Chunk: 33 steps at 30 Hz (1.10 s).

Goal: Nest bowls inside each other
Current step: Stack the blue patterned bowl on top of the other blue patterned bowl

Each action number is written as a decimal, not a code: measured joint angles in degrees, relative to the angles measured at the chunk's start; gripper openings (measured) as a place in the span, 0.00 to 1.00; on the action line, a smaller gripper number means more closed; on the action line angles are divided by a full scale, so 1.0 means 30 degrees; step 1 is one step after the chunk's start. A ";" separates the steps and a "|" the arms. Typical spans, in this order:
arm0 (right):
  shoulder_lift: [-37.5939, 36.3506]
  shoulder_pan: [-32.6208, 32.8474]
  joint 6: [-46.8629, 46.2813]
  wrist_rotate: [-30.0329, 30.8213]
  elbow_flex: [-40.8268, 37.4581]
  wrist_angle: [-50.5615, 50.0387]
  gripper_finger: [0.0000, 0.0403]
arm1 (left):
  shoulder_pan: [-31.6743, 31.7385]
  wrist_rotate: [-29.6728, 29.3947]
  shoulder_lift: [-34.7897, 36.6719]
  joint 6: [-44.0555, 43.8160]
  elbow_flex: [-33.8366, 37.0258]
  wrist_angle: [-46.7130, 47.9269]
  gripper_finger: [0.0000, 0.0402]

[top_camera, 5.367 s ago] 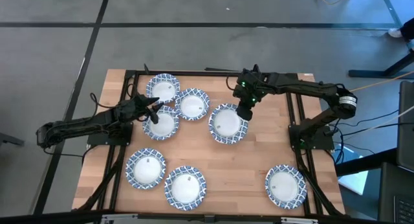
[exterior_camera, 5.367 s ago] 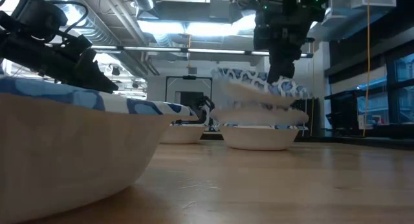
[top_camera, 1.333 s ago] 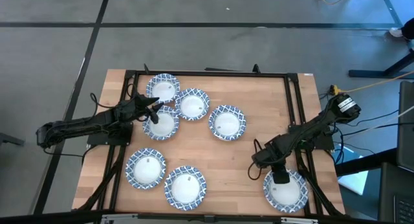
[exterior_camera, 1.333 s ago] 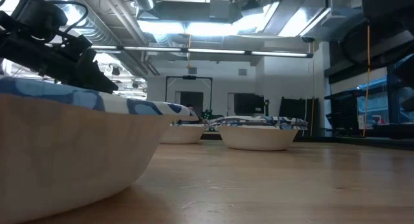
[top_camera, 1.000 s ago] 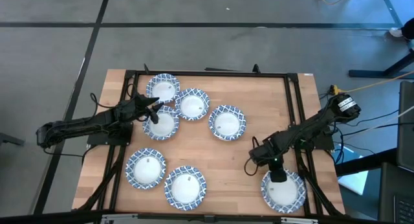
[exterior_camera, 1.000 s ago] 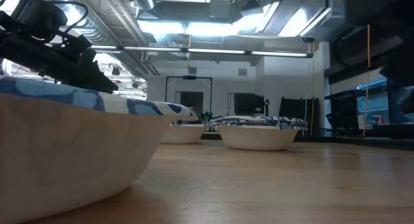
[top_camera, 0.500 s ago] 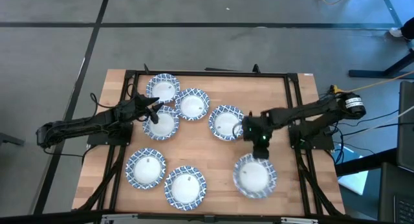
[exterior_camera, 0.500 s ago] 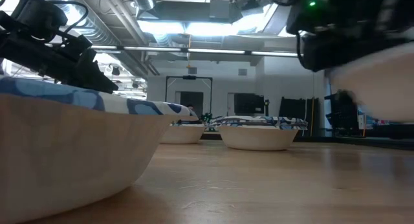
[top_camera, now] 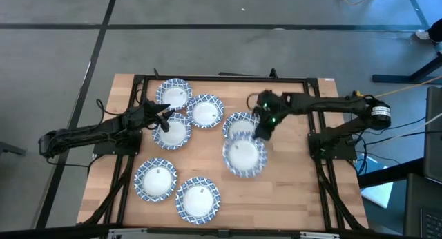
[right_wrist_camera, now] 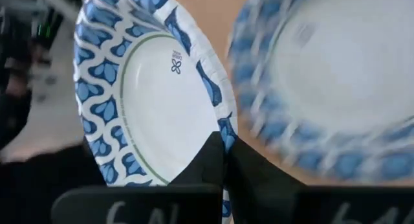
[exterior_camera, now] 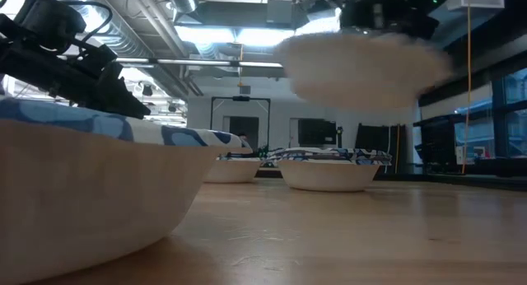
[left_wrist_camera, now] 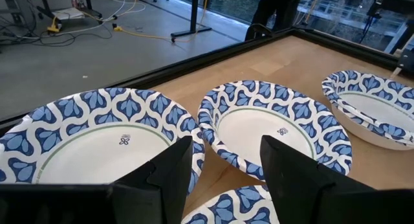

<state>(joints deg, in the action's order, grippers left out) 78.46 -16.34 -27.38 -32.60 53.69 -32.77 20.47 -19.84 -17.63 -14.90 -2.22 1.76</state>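
I will set the held bowl, now lifted over the table's middle, down inside the middle bowl stack (top_camera: 242, 131) (right_wrist_camera: 352, 62), under my right gripper's arm, using my right gripper.
Several white bowls with blue-patterned rims are on the wooden table. My right gripper (top_camera: 262, 130) is shut on one bowl (top_camera: 243, 157), lifted over the table's middle, just near of the middle bowl stack (top_camera: 238, 121). The low view shows that bowl (exterior_camera: 362, 67) in the air above the stack (exterior_camera: 328, 170). Three bowls cluster at far left (top_camera: 173, 94), (top_camera: 206, 110), (top_camera: 171, 132); two rest on their bases at near left (top_camera: 155, 179), (top_camera: 198, 199). My left gripper (top_camera: 164, 118) waits open over the cluster, fingers apart (left_wrist_camera: 223, 160). My right gripper pinches the bowl's rim (right_wrist_camera: 225, 134) between its two fingers, one on the white inside and one on the outer wall. The held edge is the bowl's far-right side (top_camera: 256, 140). The bowl is lifted clear of the table and hangs out from the fingers toward the near edge.
A black frame rail (top_camera: 221, 78) runs round the table top. Bare wood lies at the near right (top_camera: 304, 197) and far right. The right arm (top_camera: 318, 104) reaches across the far right part. In the low view a near bowl (exterior_camera: 90, 194) fills the left foreground.
My right gripper has carried the bowl from the table's near right corner up and toward the far left, to just near of the middle stack. The bowl has been lifted clear of the table. The left arm has kept still.
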 joint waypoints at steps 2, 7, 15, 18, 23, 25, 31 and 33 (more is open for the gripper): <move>0.0000 -0.0878 0.0556 0.0623 0.0704 -0.0088 0.01 | 0.0003 0.0000 0.0007 0.0000 0.0000 -0.0006 0.44; 0.0000 -0.3035 0.1242 0.1359 0.1443 -0.0580 0.01 | 0.0000 0.0000 0.0001 0.0000 0.0000 0.0000 0.44; 0.1204 -0.5469 0.2365 0.1317 0.0983 -0.1833 0.01 | 0.0005 0.0000 0.0007 0.0007 0.0000 0.0000 0.44; 0.1807 -0.5847 0.2501 0.1341 0.0983 -0.1089 0.01 | 0.0007 0.0000 0.0000 0.0007 0.0000 0.0000 0.44; 0.2888 -0.6030 0.2792 0.0904 0.0984 -0.1124 0.01 | 0.0007 0.0000 0.0006 0.0000 0.0000 0.0000 0.44; 0.3411 -0.6018 0.2965 0.0866 0.0986 -0.1157 0.01 | 0.0007 0.0000 0.0007 0.0000 0.0000 -0.0003 0.44; 0.4794 -0.6004 0.3814 0.0809 0.0986 -0.1111 0.01 | 0.0005 0.0000 0.0005 0.0000 0.0000 -0.0007 0.44; 0.5015 -0.6004 0.3878 0.0809 0.0988 -0.1003 0.02 | 0.0007 0.0000 0.0007 0.0000 0.0000 -0.0007 0.44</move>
<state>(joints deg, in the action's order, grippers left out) 93.50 -34.35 -15.75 -30.17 56.66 -35.78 20.49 -19.84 -17.61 -14.90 -2.22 1.74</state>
